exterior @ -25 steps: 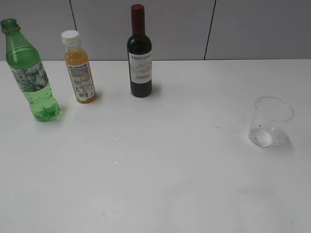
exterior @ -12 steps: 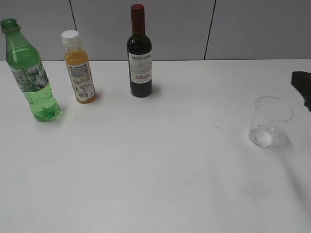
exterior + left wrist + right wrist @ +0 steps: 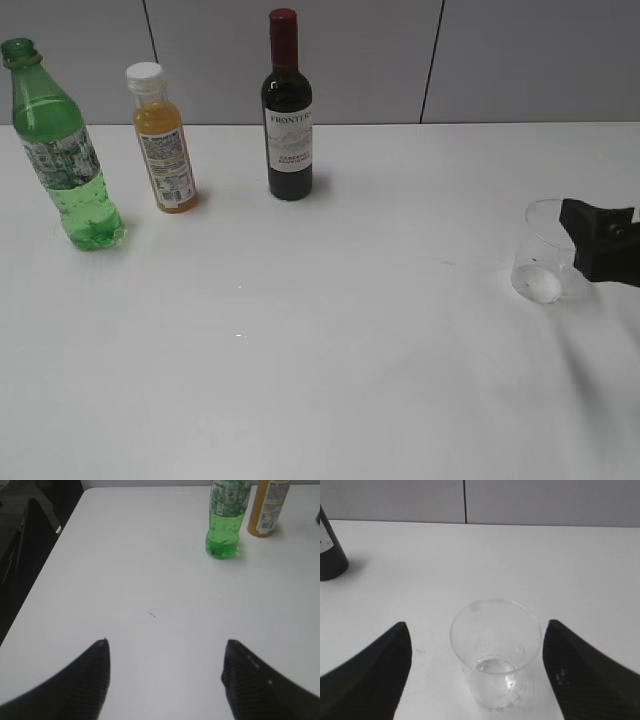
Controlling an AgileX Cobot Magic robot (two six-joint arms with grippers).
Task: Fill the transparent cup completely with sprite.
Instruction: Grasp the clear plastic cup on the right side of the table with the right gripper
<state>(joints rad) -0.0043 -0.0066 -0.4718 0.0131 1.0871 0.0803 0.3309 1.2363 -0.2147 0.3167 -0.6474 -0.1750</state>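
The sprite needs the cup's rim free above my fingers. Next, my right gripper closes around the lower half of the transparent cup [image 3: 543, 264] [image 3: 494, 689].
The transparent cup [image 3: 545, 255] stands upright on the white table [image 3: 350, 350] at the right. It looks empty. My right gripper [image 3: 600, 240] is open just in front of the cup at the right edge. In the right wrist view the cup [image 3: 495, 650] sits between and just ahead of the wide-open right gripper [image 3: 476, 625], and neither finger touches it. The green sprite bottle [image 3: 65, 150] stands at the far left, about a third full. In the left wrist view my left gripper [image 3: 167, 642] is open and empty over bare table, with the sprite bottle [image 3: 226, 525] well ahead of it.
A small orange juice bottle [image 3: 165, 140] with a white cap stands right of the sprite bottle. A dark wine bottle [image 3: 288, 110] with a red top stands at the back centre. A grey wall runs behind the table. The table's left edge [image 3: 55, 545] shows in the left wrist view.
My right gripper has come in from the right edge and moved left and down to the cup. The bottles and the cup have not moved.
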